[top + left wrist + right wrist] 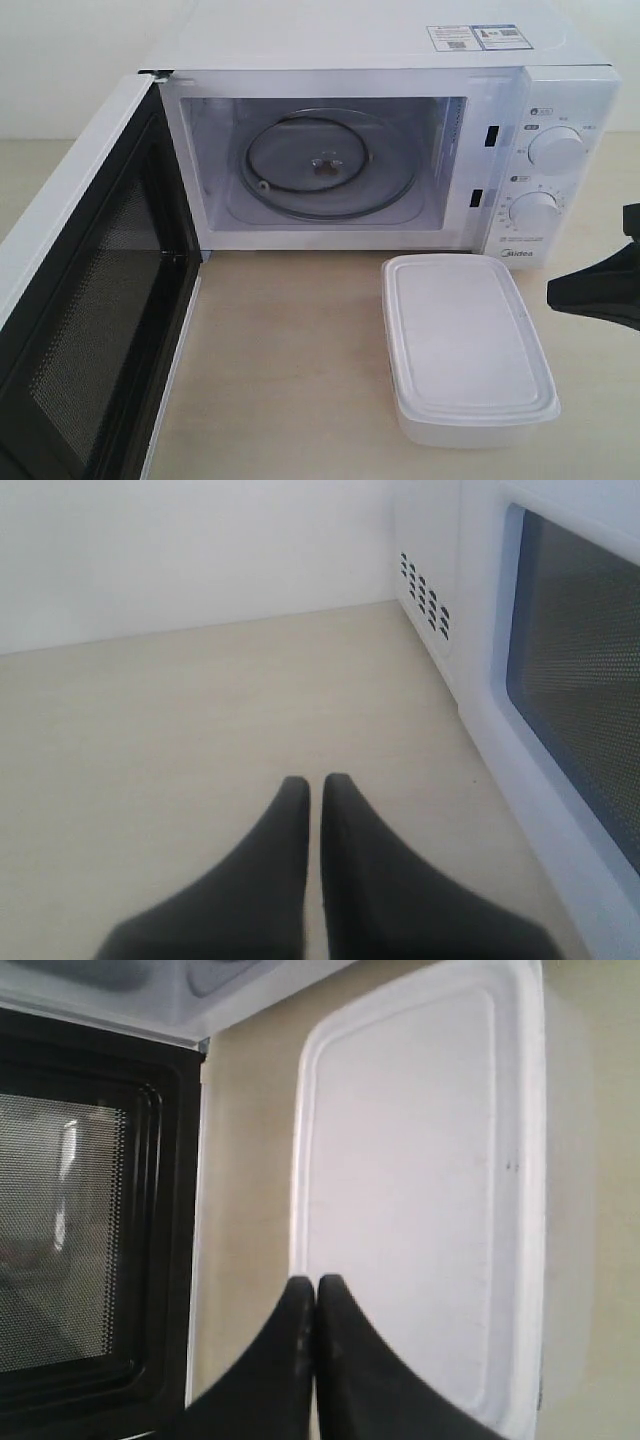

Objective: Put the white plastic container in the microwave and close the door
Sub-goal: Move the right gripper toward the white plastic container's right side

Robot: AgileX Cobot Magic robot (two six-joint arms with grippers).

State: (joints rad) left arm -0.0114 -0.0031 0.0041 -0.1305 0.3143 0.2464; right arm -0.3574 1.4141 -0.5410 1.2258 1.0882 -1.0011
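Observation:
My right gripper needs to grab the white plastic container at the middle of its lid's long edge point(529, 325) point(533, 1215), on the side that faces away from the microwave door.
The white microwave point(560, 100) stands at the back with its cavity and glass turntable point(330, 165) showing. Its door point(90, 300) is swung wide open to the left, black mesh inner face towards me. The white plastic container point(468, 345), lid on, lies on the table in front of the dial panel. My right gripper point(552, 292) hovers just right of the container, shut and holding nothing. In the right wrist view the right gripper point(316, 1280) is over the container point(420, 1190) lid's edge. My left gripper point(315, 780) is shut and empty, beside the door's outer window point(580, 670).
The beige table point(290, 360) stretches between the open door and the container. A side vent grille point(425, 595) of the microwave shows near the left gripper. A white wall stands behind.

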